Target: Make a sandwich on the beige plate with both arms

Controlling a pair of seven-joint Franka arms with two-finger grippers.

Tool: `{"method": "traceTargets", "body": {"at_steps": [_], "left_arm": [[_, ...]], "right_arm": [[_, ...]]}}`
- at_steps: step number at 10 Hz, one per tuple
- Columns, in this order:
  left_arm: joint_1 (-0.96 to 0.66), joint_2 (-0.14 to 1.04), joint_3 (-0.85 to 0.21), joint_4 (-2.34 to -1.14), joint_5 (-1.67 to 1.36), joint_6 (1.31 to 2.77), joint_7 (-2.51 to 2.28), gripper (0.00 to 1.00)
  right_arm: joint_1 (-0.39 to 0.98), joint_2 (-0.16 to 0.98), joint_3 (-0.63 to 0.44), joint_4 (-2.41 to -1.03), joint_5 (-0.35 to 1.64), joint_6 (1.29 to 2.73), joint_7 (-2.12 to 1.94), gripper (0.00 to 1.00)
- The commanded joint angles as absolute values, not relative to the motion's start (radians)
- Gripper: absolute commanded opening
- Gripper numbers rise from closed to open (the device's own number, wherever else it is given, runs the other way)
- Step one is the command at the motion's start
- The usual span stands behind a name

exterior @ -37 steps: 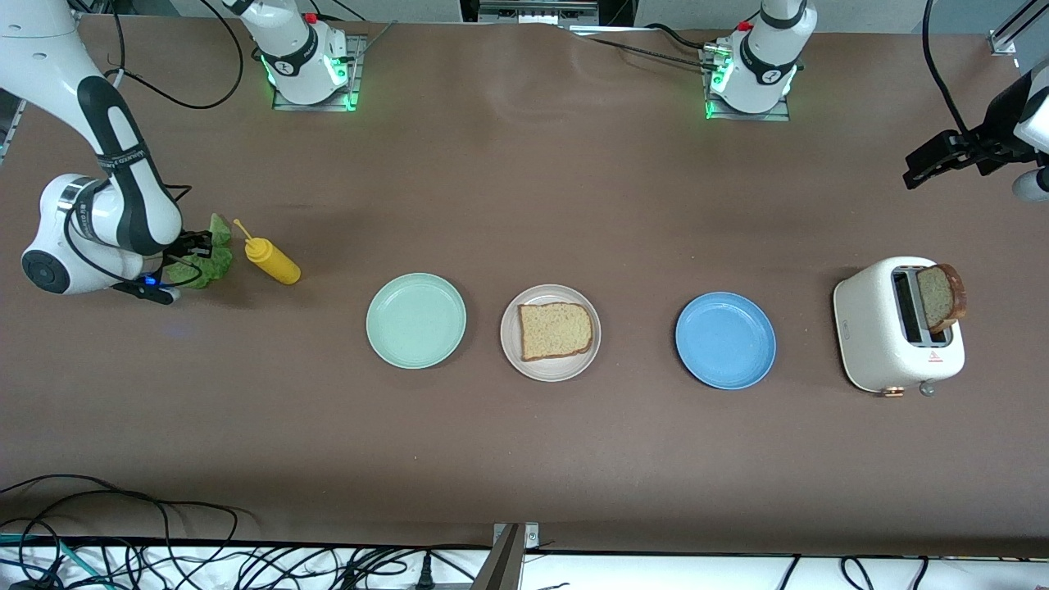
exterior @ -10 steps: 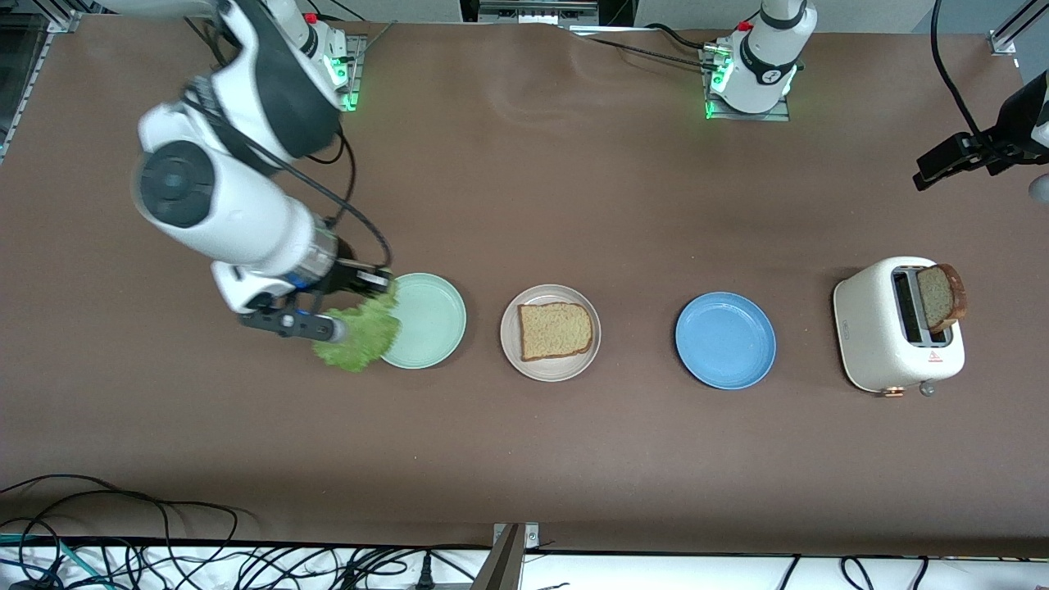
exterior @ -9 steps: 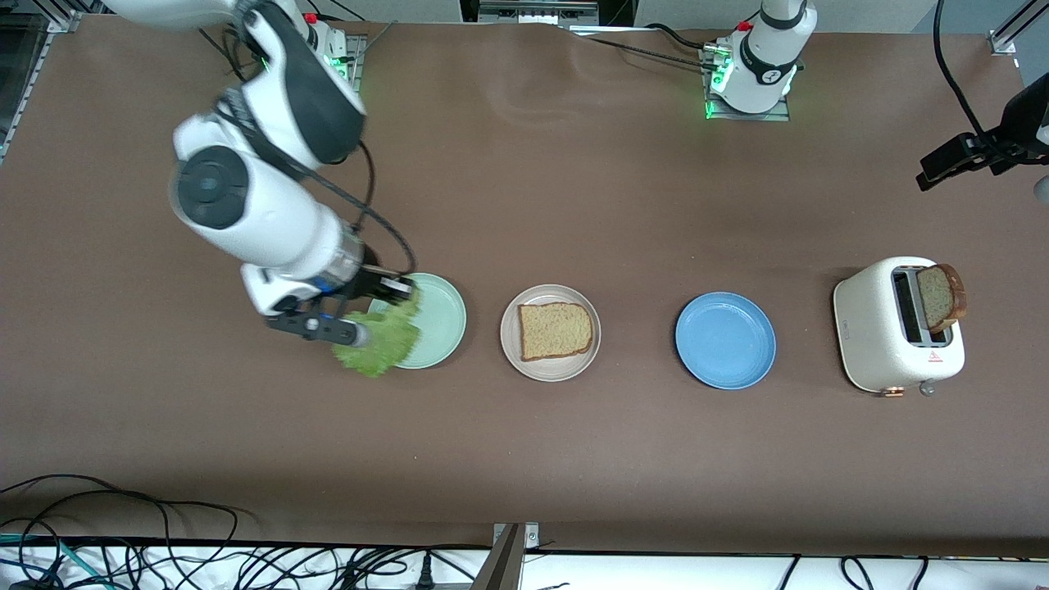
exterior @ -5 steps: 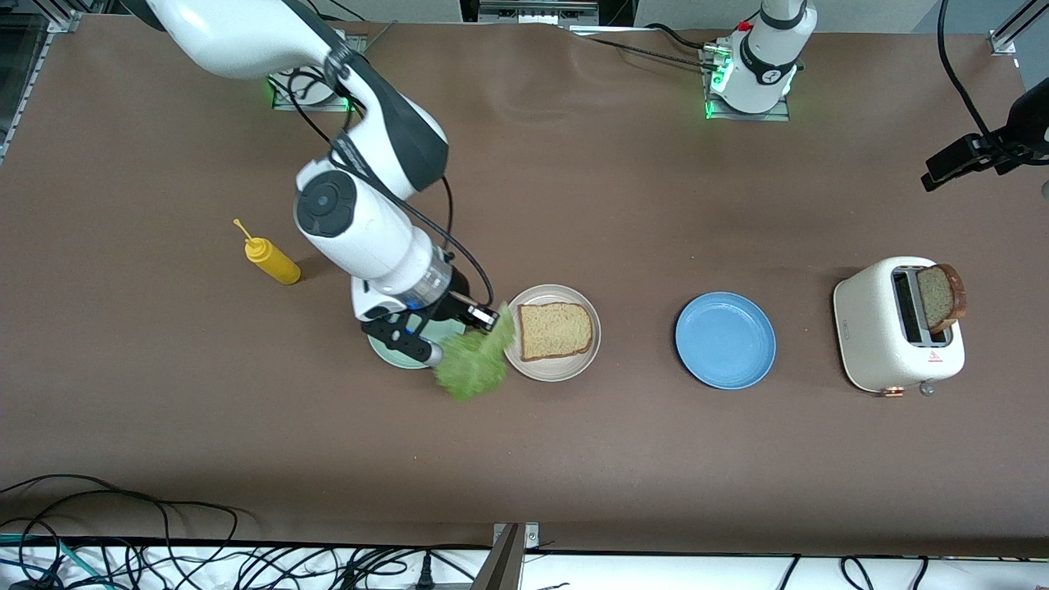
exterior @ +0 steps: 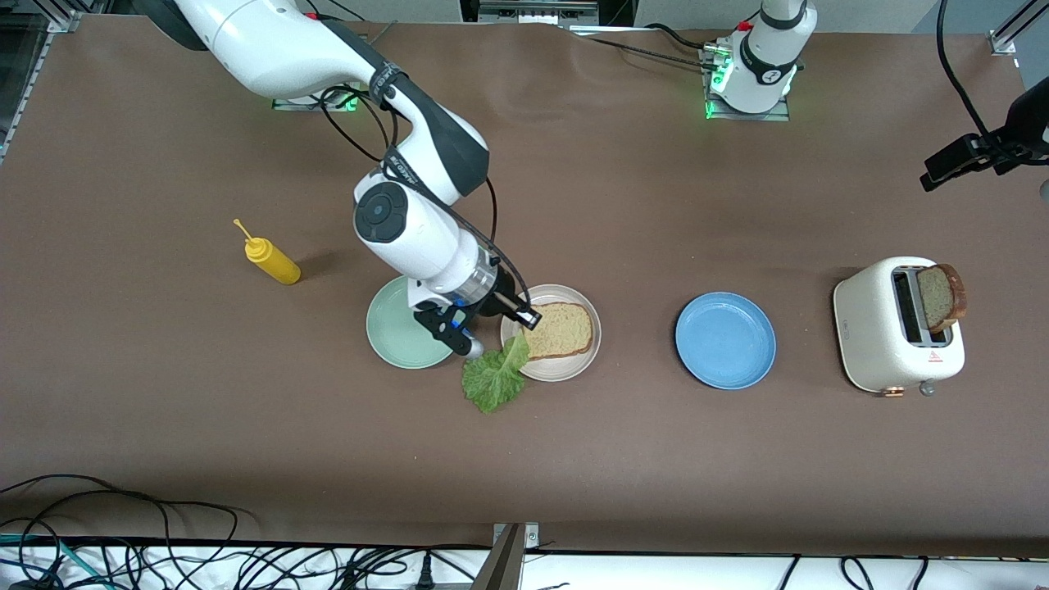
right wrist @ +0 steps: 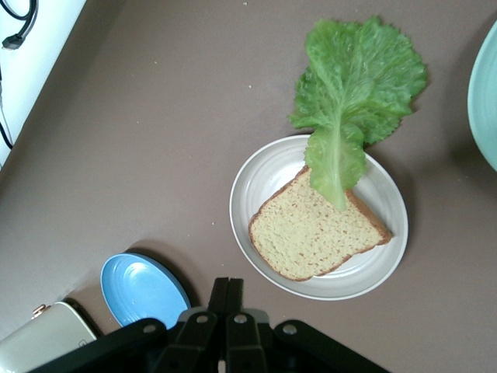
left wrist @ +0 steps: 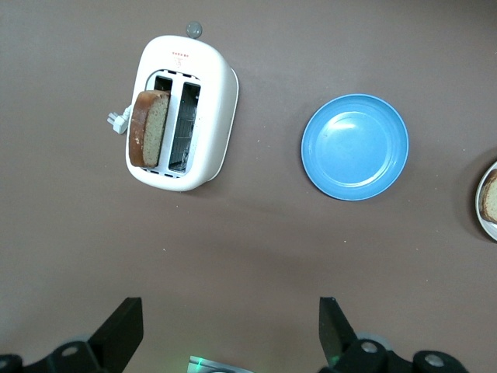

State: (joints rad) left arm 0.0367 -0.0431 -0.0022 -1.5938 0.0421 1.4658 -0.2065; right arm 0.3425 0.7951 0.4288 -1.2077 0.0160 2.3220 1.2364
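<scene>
I need to open my right gripper, take its stem [exterior: 516, 351] and pull the lettuce leaf over the bread, because most of the leaf lies off the beige plate.
One brown bread slice [exterior: 565, 328] lies on the beige plate [exterior: 565, 373]. The green lettuce leaf [exterior: 494, 375] lies across that plate's rim. Its stem tip rests on the bread's corner [right wrist: 338, 194], and the rest is on the table nearer the camera. My right gripper [exterior: 527, 316] hovers over the plate's edge, shut, with nothing visible between its fingers [right wrist: 227, 295]. A second bread slice [exterior: 941, 297] stands in the white toaster [exterior: 877, 336]. My left gripper [exterior: 942, 168] waits open over the table's left-arm end, looking down on the toaster [left wrist: 213, 101].
A mint-green plate [exterior: 393, 328] sits right beside the right gripper's wrist. A blue plate [exterior: 725, 340] lies between the beige plate and the toaster. A yellow squeeze bottle [exterior: 274, 260] lies toward the right arm's end. Cables run along the front edge [exterior: 246, 565].
My right arm swung from near the yellow bottle to the beige plate, carrying the lettuce. The leaf now lies apart from the fingertips, across the plate's rim. The left arm drew back a little to the right.
</scene>
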Motion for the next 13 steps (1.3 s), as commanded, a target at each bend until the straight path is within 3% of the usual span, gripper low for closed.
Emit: {"method": "traceTargets", "body": {"at_steps": [1,7,13], "left_arm": [[0.049,-0.043,-0.009,-1.583,0.020,1.454,-0.204,1.00],[0.049,-0.043,-0.009,-1.583,0.020,1.454,-0.204,1.00],[0.049,-0.043,-0.009,-1.583,0.020,1.454,-0.204,1.00]], "right_arm": [[0.342,0.807,0.408,-1.193,-0.084,2.301,1.226,0.00],[0.341,0.845,0.365,-1.250,-0.259,2.256,1.043,0.00],[0.341,0.911,0.365,-1.246,-0.267,2.391,1.042,0.00]]}}
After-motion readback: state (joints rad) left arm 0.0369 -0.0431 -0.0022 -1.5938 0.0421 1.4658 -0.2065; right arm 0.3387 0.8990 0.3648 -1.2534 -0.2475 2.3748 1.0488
